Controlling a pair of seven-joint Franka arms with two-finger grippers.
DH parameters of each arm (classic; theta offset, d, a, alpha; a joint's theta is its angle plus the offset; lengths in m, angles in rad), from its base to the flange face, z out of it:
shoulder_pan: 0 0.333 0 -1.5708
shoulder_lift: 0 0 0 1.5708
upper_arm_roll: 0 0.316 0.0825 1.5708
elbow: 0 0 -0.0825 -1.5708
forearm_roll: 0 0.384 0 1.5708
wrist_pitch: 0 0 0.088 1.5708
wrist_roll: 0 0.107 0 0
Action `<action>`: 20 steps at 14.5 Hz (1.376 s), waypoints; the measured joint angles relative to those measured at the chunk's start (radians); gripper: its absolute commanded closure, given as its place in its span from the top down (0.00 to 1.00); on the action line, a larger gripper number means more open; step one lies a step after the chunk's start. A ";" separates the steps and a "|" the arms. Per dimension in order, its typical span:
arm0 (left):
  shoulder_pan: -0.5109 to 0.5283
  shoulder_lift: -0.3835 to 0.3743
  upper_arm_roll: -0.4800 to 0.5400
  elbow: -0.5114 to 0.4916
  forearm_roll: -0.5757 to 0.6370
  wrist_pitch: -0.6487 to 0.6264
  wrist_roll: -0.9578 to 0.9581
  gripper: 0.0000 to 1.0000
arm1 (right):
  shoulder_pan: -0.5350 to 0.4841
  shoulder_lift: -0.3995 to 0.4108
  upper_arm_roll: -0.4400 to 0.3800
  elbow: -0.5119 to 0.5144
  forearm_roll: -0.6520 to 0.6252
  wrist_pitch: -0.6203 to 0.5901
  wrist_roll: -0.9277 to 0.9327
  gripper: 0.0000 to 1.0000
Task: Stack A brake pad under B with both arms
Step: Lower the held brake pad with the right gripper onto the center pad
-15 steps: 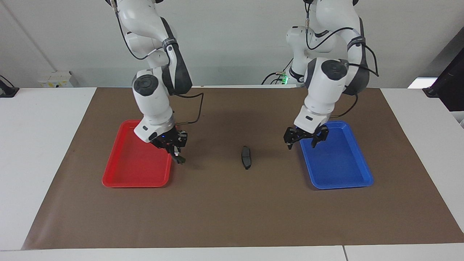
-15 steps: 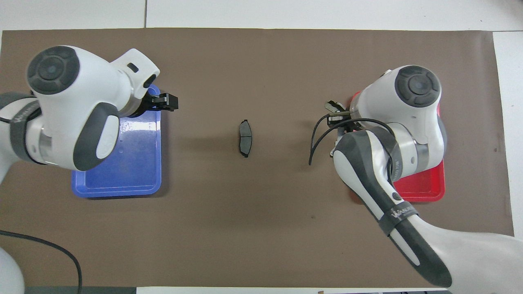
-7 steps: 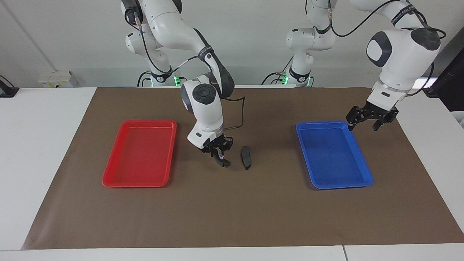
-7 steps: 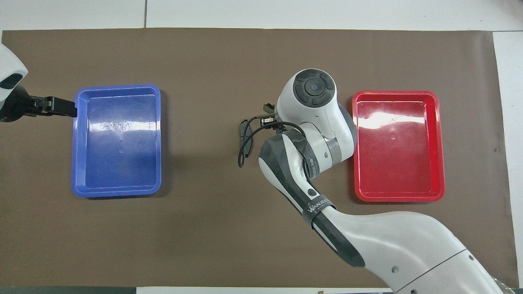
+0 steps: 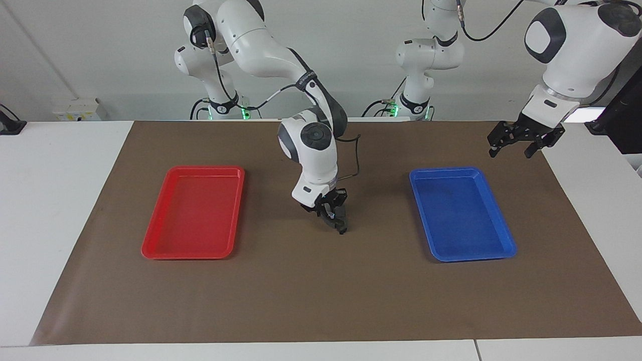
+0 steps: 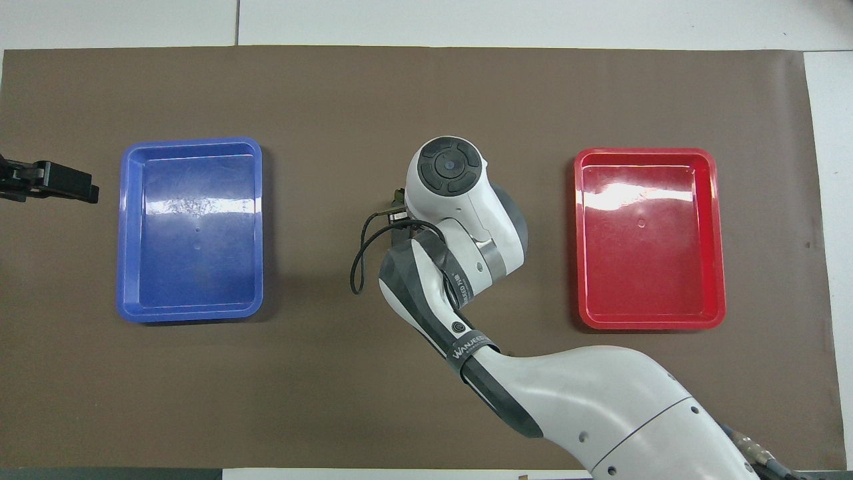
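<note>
Next, my right gripper lets go of one brake pad on top of another (image 6: 402,227), mid-mat between the blue tray and the red tray.
My right gripper (image 5: 335,220) is low over the middle of the brown mat (image 5: 321,301), shut on a brake pad showing just under its fingertips. Another brake pad, which lay on this spot, is partly hidden by the gripper and the held brake pad in the facing view, its edge and near tip still showing, and by the right arm (image 6: 453,200) in the overhead view. I cannot tell whether the held brake pad touches it. My left gripper (image 5: 519,145) is open and empty, raised over the mat beside the blue tray's corner at the left arm's end; it also shows in the overhead view (image 6: 63,183).
An empty red tray (image 5: 205,169) lies toward the right arm's end and an empty blue tray (image 5: 446,170) toward the left arm's end; both show in the overhead view, the red tray (image 6: 643,152) and the blue tray (image 6: 190,141). White table surrounds the mat.
My right gripper carried the held brake pad from beside the red tray to the middle of the mat, over the other brake pad. My left gripper rose and drew back from the blue tray toward its end.
</note>
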 measured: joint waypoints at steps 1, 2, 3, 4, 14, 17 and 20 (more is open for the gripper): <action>0.004 -0.001 0.000 0.013 0.000 -0.021 0.000 0.98 | 0.002 0.010 0.000 0.007 0.000 0.001 0.000 0.00; 0.012 -0.003 0.000 0.023 0.000 -0.041 0.003 0.98 | 0.004 0.017 0.000 0.014 0.000 0.002 0.000 0.00; 0.023 -0.004 0.001 0.028 0.000 -0.056 0.013 0.98 | 0.007 0.022 0.000 0.018 0.000 0.008 0.005 0.00; 0.034 -0.007 0.001 0.031 0.000 -0.069 0.028 0.98 | 0.011 0.027 0.000 0.020 0.000 0.021 0.017 0.00; 0.062 -0.022 -0.002 0.032 0.000 -0.107 0.078 0.98 | 0.021 0.087 0.000 0.097 0.000 0.036 0.085 0.00; 0.062 -0.022 -0.002 0.032 0.000 -0.107 0.082 0.98 | 0.021 0.087 0.000 0.098 0.000 0.036 0.087 0.00; 0.062 -0.022 -0.003 0.032 0.000 -0.107 0.083 0.99 | 0.021 0.087 0.000 0.098 0.000 0.036 0.087 0.00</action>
